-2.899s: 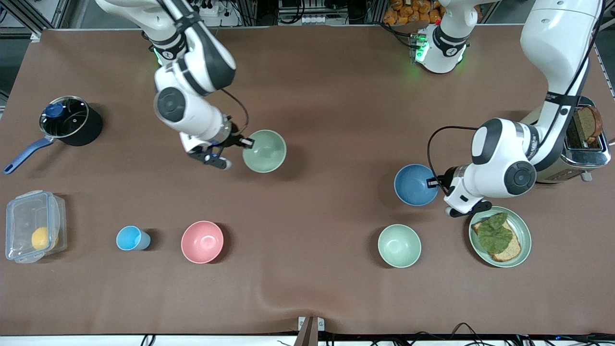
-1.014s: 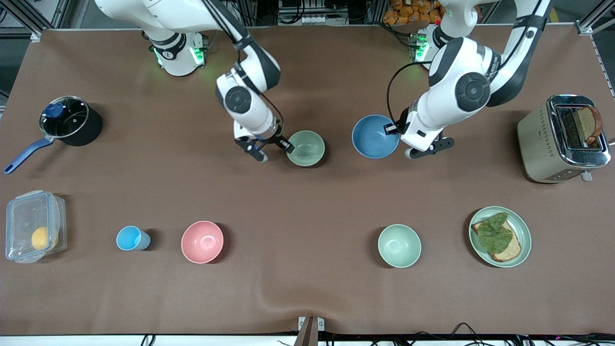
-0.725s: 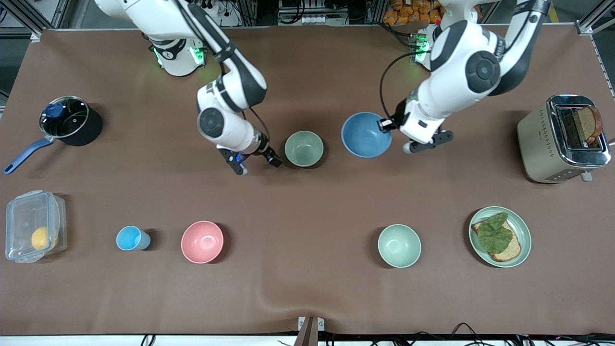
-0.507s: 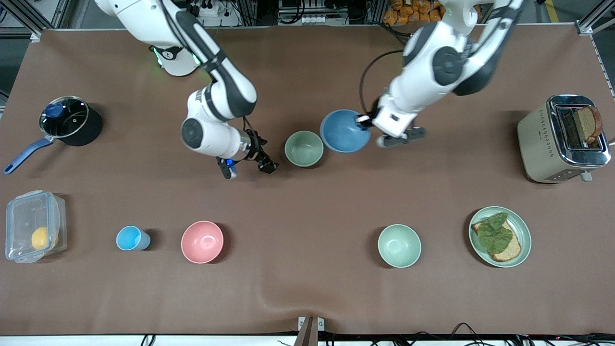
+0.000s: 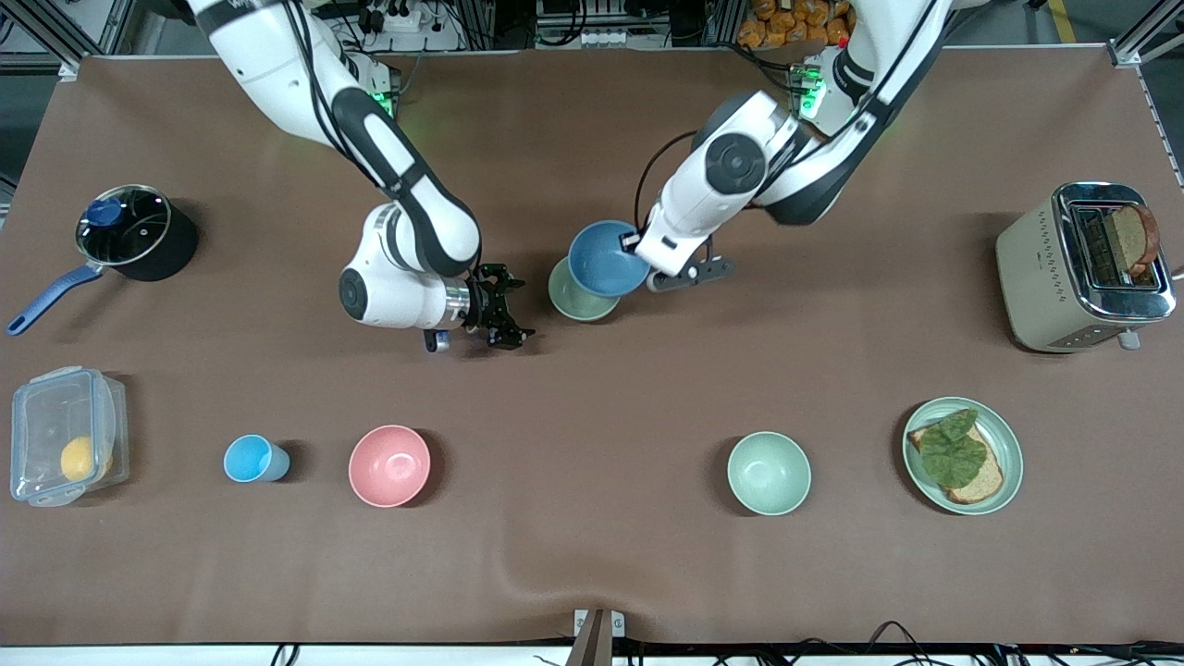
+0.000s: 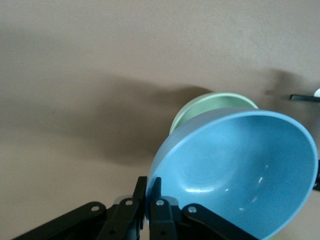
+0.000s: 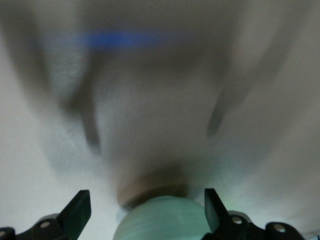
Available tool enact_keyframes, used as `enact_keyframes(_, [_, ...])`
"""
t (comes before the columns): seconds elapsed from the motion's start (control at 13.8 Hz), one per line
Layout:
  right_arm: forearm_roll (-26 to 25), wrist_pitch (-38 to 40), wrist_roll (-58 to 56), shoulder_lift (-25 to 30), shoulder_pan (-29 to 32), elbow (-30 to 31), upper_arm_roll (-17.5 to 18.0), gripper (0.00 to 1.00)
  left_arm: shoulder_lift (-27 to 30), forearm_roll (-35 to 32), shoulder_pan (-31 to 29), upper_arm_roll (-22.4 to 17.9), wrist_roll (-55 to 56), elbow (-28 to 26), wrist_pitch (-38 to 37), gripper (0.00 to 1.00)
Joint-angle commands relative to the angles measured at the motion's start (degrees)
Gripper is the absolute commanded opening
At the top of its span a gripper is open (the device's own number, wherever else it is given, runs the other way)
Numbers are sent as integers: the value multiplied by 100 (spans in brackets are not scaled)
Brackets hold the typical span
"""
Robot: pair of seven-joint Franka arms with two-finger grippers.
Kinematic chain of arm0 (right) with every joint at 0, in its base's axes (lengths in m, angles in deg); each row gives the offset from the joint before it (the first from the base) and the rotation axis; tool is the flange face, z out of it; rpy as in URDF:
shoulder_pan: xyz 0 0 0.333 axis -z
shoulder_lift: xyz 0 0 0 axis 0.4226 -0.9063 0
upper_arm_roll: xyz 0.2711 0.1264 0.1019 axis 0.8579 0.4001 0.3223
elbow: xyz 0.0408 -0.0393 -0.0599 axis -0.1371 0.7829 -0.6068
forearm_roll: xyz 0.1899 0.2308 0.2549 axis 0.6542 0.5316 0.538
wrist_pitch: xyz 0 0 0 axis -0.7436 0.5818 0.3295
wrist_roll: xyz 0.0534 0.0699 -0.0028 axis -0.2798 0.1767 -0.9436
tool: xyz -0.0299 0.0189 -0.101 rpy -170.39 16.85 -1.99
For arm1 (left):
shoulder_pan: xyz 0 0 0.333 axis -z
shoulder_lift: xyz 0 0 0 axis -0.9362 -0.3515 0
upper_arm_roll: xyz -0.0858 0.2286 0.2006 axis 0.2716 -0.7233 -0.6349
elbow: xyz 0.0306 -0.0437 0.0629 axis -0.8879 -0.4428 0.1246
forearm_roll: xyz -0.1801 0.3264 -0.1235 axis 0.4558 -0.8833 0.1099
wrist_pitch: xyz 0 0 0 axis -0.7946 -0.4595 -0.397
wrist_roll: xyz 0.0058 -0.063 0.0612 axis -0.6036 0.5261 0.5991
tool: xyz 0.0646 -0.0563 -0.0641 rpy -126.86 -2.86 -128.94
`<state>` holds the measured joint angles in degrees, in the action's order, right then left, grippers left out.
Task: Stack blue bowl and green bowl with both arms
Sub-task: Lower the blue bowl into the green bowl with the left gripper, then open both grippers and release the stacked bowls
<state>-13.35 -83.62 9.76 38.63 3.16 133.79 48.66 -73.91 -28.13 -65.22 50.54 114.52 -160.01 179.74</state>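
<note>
The green bowl stands between my arms. I will have my left gripper let go of the blue bowl inside the green bowl (image 5: 591, 288) (image 6: 215, 127).
The blue bowl (image 5: 606, 257) hangs tilted in the air, pinched at its rim by my left gripper (image 5: 636, 243). It overlaps the green bowl (image 5: 575, 298), which stands on the table mid-way between the arms. In the left wrist view my left gripper (image 6: 150, 200) is shut on the blue bowl's (image 6: 240, 170) rim, and the green bowl (image 6: 210, 102) shows partly under it. My right gripper (image 5: 505, 310) is open and empty, beside the green bowl toward the right arm's end. The right wrist view is blurred, with my right gripper (image 7: 145, 209) open and a pale green rounded shape (image 7: 160, 220) between its fingers.
Nearer the front camera stand a pale mint bowl (image 5: 769, 473), a green plate with toast (image 5: 1004, 435), a pink bowl (image 5: 389, 465) and a light-blue cup (image 5: 250, 459). A toaster (image 5: 1082, 268) is at the left arm's end. A pot (image 5: 129, 231) and a plastic box (image 5: 65, 435) are at the right arm's end.
My left arm has carried the blue bowl toward the right arm's end, over the green bowl. My right gripper has let go of the green bowl and drawn away from it.
</note>
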Motion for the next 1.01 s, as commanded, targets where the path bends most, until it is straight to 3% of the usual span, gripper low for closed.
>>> enact_keyframes(0.0, [475,5,-130,-153,66,-182,79,100,-830,-646,230,-21,685,768,-54,0])
enact_keyframes(0.22, [818,-222,-139,-153,-161,-182,79,100,-1121,-894,380,-30,942,971,-54,0])
enact_keyframes(0.94, [828,-461,-165,-153,-365,-121,71,100,-1623,-920,688,-206,1469,1262,-46,0])
